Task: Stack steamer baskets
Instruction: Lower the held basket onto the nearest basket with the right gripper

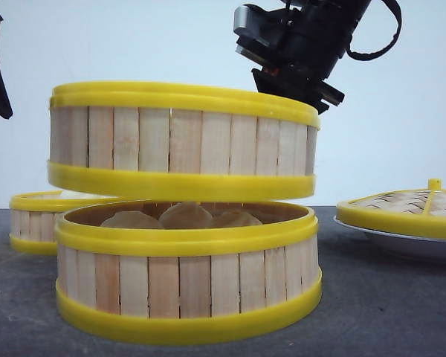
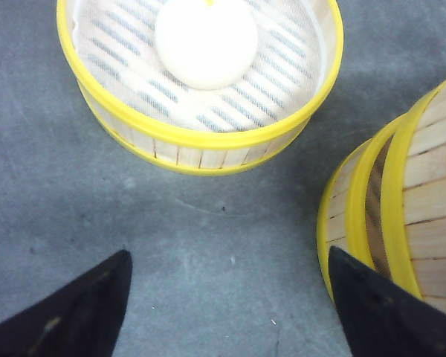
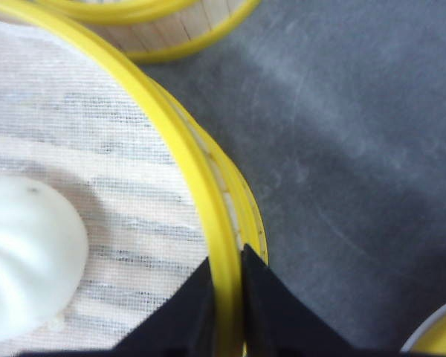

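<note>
My right gripper will release the raised steamer basket on the yellow top rim of the steamer basket (image 1: 186, 218) below.
One steamer basket (image 1: 182, 141) hangs in the air just above a second steamer basket (image 1: 186, 279) that stands on the table with several buns inside. My right gripper (image 3: 227, 288) is shut on the raised basket's yellow rim (image 3: 208, 201), one finger inside and one outside. That basket has a cloth liner and a white bun (image 3: 26, 253). The third steamer basket (image 2: 201, 74) stands apart at the back left and holds one bun. My left gripper (image 2: 227, 297) is open over bare table between that basket and the stacked pair (image 2: 401, 193), holding nothing.
A flat woven lid (image 1: 409, 207) with a yellow rim and knob rests on a white plate (image 1: 412, 245) at the right. The table is dark grey. The right arm (image 1: 305, 44) reaches down from above behind the raised basket.
</note>
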Controlling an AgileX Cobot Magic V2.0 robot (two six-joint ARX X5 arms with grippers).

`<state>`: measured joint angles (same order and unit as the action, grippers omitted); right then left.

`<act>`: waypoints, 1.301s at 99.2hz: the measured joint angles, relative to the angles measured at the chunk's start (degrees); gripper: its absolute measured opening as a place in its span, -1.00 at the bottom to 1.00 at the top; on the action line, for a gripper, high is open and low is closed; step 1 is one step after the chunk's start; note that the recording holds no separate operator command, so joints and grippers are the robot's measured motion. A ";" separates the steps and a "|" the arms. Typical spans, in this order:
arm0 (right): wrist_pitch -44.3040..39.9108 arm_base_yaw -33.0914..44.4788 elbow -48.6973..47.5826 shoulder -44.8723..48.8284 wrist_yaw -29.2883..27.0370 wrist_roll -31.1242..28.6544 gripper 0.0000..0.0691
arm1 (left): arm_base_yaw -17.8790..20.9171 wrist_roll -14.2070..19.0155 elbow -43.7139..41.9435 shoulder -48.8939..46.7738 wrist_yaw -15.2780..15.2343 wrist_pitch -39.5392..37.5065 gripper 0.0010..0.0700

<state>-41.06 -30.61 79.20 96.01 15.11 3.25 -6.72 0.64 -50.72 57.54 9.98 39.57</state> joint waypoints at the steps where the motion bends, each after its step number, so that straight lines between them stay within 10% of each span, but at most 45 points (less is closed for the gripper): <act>1: 0.00 0.00 -0.13 0.04 0.02 0.00 -0.93 | 0.00 0.00 0.00 0.00 -0.02 0.00 0.46; 129: 2.93 -1.18 -1.68 1.97 -4.81 -0.28 -0.93 | 0.00 -0.66 0.00 0.04 -1.09 -0.17 0.46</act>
<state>-38.13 -31.79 77.52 97.97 10.31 2.96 -6.72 -0.01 -50.72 57.58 8.88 39.40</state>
